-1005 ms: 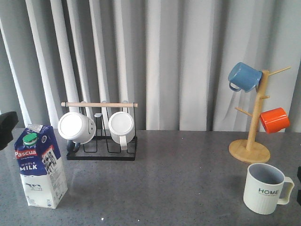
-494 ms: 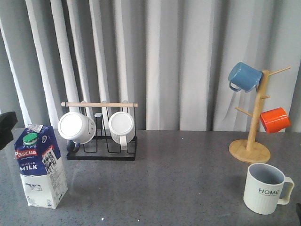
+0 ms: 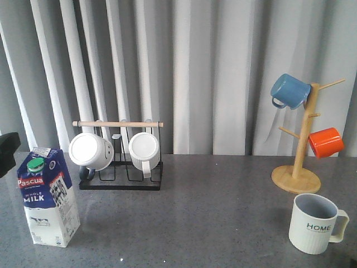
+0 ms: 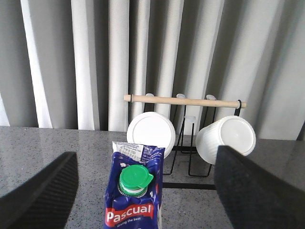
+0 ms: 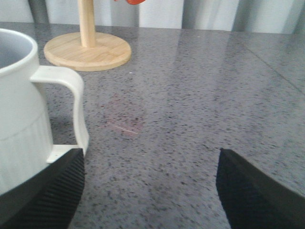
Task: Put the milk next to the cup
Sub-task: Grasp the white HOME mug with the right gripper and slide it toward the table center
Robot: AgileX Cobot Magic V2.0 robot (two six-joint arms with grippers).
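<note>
I need to next use my right gripper to grab the upright part of the handle [image 3: 343, 225] [image 5: 80, 114] on the cup with HOME lettered on it.
The milk [image 3: 49, 196], a blue-and-white carton with a green cap, stands upright at the table's front left. In the left wrist view the milk [image 4: 136, 200] sits between the fingers of my open left gripper [image 4: 145, 191], and neither finger touches it. A dark part of that arm shows at the front view's left edge. The cup [image 3: 313, 223], a ribbed pale mug lettered HOME, stands at the front right with its handle turned right. My right gripper [image 5: 150, 191] is open over bare table just beside the cup's handle [image 5: 71, 109].
Behind the milk is a black wire rack [image 3: 120, 178] that holds two plain white mugs under a wooden rod. A wooden mug tree [image 3: 301, 162] behind the cup carries a blue mug [image 3: 290, 90] and an orange mug [image 3: 326, 142]. Curtains close off the back.
The dark bit of the right gripper at the front view's right edge has slid down and almost out of that view. The milk, the cup and the left arm have not moved.
</note>
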